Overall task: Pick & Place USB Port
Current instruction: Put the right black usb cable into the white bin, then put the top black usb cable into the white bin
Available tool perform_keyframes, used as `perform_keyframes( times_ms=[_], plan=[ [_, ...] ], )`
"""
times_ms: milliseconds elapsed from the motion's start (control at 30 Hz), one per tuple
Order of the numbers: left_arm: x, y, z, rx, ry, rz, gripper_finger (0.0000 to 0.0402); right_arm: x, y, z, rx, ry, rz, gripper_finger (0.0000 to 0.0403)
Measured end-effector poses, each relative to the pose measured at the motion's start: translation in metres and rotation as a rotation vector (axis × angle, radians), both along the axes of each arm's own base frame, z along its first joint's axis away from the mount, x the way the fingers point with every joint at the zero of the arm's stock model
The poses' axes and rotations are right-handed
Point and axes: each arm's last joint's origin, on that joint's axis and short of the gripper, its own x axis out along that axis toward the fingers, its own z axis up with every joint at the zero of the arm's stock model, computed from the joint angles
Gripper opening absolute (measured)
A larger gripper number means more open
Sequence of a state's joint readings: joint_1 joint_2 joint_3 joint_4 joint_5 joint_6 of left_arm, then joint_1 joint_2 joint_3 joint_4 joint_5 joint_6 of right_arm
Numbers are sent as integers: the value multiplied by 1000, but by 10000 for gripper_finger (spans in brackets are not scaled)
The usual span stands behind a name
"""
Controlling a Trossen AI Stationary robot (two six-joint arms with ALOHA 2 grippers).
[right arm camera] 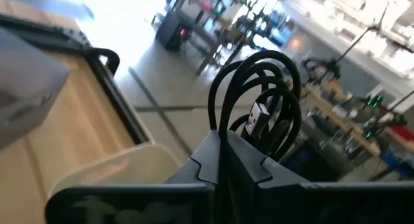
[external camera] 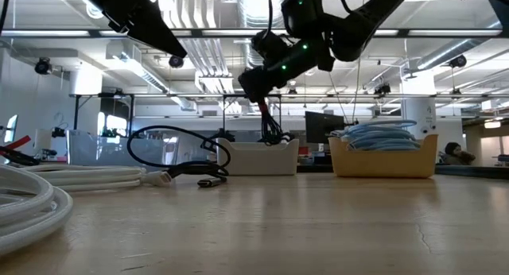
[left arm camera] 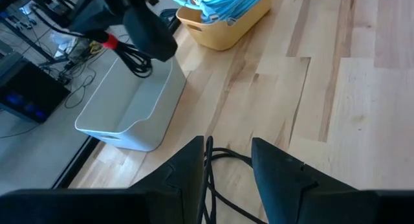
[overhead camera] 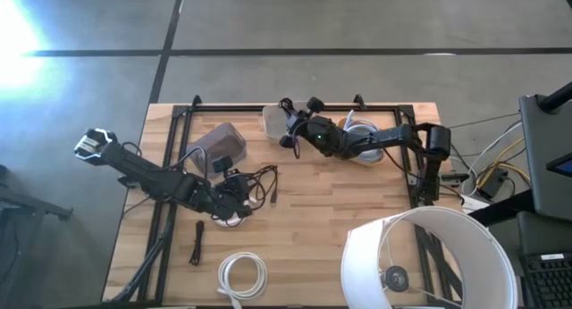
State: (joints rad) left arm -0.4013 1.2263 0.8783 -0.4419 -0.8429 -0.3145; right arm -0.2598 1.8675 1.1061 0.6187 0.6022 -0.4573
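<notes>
My left gripper needs to close on the gathered loops (overhead camera: 260,181) (left arm camera: 210,166) of the tangle of black cables on the table, near that tangle's plug.
My right gripper (overhead camera: 290,135) (external camera: 261,83) is shut on a coiled black USB cable (right arm camera: 259,88) with a red band (left arm camera: 110,41). It hovers over the white bin (overhead camera: 272,121) (external camera: 262,157) near the table's far edge. The cable's loops dangle toward the bin (left arm camera: 129,107). My left gripper (overhead camera: 229,198) (left arm camera: 226,169) is open and raised well above a tangle of black cables (overhead camera: 255,188) (external camera: 179,152) lying on the table. The strands (left arm camera: 210,160) lie below its fingers. My right gripper pinches the coiled black cable between its two fingers at the gathered part of the loops (right arm camera: 223,130). The bundle is lifted clear. In the low view its loops (external camera: 272,125) hang below the fingers, just above the white bin. A plug (right arm camera: 259,117) shows among the loops.
A yellow bin of blue cables (overhead camera: 359,130) (external camera: 383,154) stands right of the white bin. A grey box (overhead camera: 219,144) sits at far left. A white coiled cable (overhead camera: 241,275) (external camera: 32,191) and a short black cable (overhead camera: 197,242) lie near the front. A white lampshade (overhead camera: 433,260) overhangs the near right corner.
</notes>
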Motion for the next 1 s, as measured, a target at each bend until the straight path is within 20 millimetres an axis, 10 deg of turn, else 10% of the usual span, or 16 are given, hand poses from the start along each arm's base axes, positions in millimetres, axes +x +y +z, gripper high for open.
perform_keyframes(
  times_ms=[1000],
  plan=[
    [1, 0, -2, -71, -39, 31, 133, -17, -18, -25, 205, 37, -92, 172]
  ],
)
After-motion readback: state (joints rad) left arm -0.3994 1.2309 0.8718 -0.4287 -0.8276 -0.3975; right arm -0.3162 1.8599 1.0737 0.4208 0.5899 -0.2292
